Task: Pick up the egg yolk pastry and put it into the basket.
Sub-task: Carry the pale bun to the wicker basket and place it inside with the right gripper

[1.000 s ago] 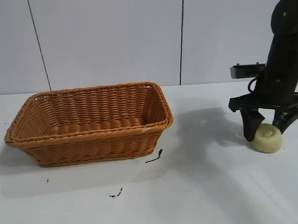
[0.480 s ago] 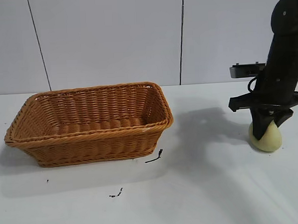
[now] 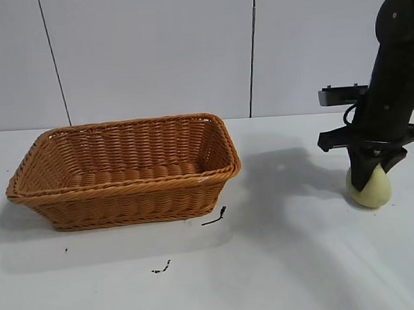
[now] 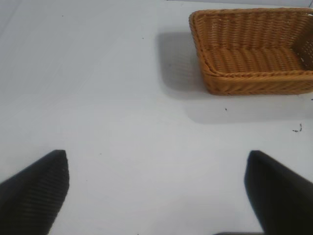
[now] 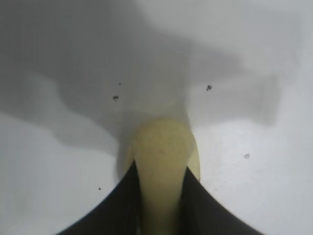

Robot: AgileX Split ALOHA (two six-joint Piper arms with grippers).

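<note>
My right gripper should release the egg yolk pastry inside the wicker basket (image 3: 149,165), just behind the middle of the basket's front rim.
The pale yellow egg yolk pastry (image 3: 370,187) stands on its edge at the table's right side, squeezed between the black fingers of my right gripper (image 3: 368,178), which is shut on it. From the right wrist the pastry (image 5: 163,161) shows narrow and upright between the two fingers (image 5: 122,203), just above the white table. The orange-brown wicker basket (image 3: 126,194) sits at the left, well apart from the pastry, and holds nothing. My left gripper (image 4: 156,188) hovers open over bare table, with the basket (image 4: 254,81) farther off in its view.
A white table (image 3: 289,262) carries a few small black specks (image 3: 215,217) in front of the basket. A white panelled wall (image 3: 153,53) closes the back. Open table lies between basket and pastry.
My right gripper has closed from a wide straddle onto the pastry, which turned from lying flat to standing on its edge. It has risen very slightly since.
</note>
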